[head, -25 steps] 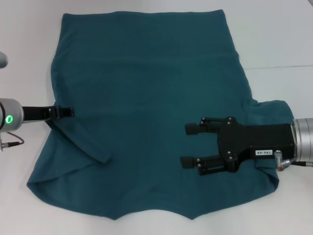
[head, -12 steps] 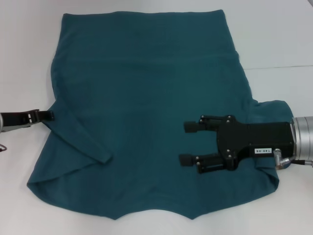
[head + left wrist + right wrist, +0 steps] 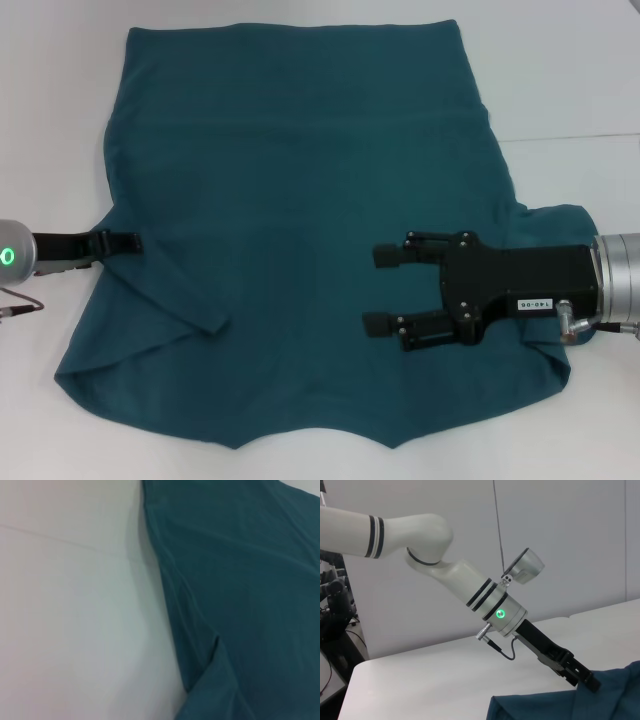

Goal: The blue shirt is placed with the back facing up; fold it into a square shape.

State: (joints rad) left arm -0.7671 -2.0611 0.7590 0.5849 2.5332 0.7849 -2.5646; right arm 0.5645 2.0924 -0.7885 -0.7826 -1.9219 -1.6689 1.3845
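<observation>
I can see the upper part of the folded sleeve still sticking out past the shirt's side edge, so I need to take it there with my left gripper and pull it farther in over the body (image 3: 183, 222).
The blue shirt (image 3: 300, 180) lies spread flat on the white table, plain side up, with its hem at the far side. Its left sleeve (image 3: 165, 290) is folded in over the body, and the right sleeve (image 3: 555, 225) lies flat outward. My right gripper (image 3: 383, 289) is open and empty, held over the shirt's right half with its fingers pointing left. My left gripper (image 3: 125, 241) is seen edge-on at the shirt's left edge, by the folded sleeve. It also shows in the right wrist view (image 3: 582, 674), at the edge of the cloth (image 3: 560, 707). The left wrist view shows the shirt's edge (image 3: 240, 580) on the table.
The white table (image 3: 570, 70) has bare surface to the left and right of the shirt, with a thin seam line (image 3: 575, 136) on the right. The shirt's near edge lies close to the table's front.
My left gripper drew back slightly at the shirt's left edge, then came back a little lower. My right gripper has shifted slightly left over the shirt.
</observation>
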